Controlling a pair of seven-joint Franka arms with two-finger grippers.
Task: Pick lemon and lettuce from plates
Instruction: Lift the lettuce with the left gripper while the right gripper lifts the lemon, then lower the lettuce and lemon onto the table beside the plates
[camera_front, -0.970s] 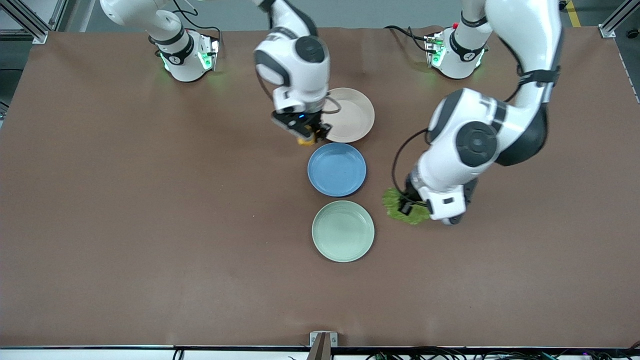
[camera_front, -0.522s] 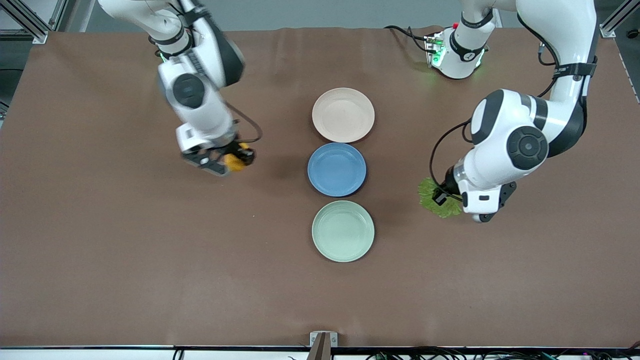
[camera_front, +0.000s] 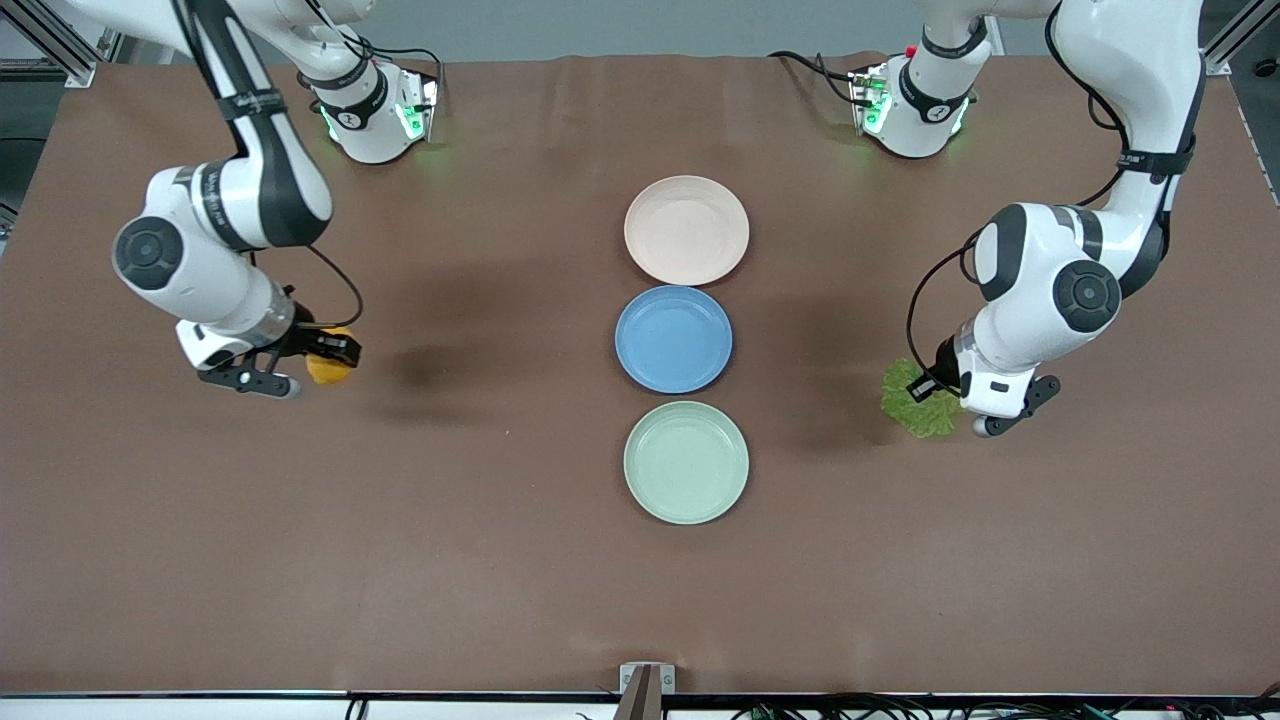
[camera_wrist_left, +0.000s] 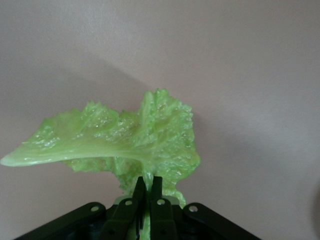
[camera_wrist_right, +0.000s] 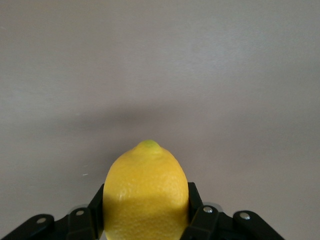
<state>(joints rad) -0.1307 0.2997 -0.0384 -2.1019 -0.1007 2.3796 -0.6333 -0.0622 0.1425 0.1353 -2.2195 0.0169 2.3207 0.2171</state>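
Next, my left gripper lets go of the lettuce on the bare brown mat (camera_front: 907, 400), out beside the blue and mint green plates.
My right gripper (camera_front: 322, 362) is shut on the yellow lemon (camera_front: 328, 366) and holds it over bare table toward the right arm's end; the lemon fills the right wrist view (camera_wrist_right: 145, 192) between the fingers (camera_wrist_right: 194, 200). My left gripper (camera_front: 935, 398) is shut on the crinkled green lettuce (camera_front: 915, 405) and holds it low over bare table toward the left arm's end. In the left wrist view the leaf (camera_wrist_left: 125, 142) hangs from the closed fingers (camera_wrist_left: 156, 192). The beige-pink plate (camera_front: 686, 229) and the mint green plate (camera_front: 686, 461) lie bare in the table's middle.
A blue plate (camera_front: 673, 338) lies between the two task plates. A brown mat (camera_front: 500, 560) covers the table. The arms' bases (camera_front: 375, 110) (camera_front: 912, 105) stand along the table edge farthest from the front camera.
My right gripper has carried the lemon from beside the beige-pink plate out toward the right arm's end. My left gripper has carried the lettuce away from the plates toward the left arm's end.
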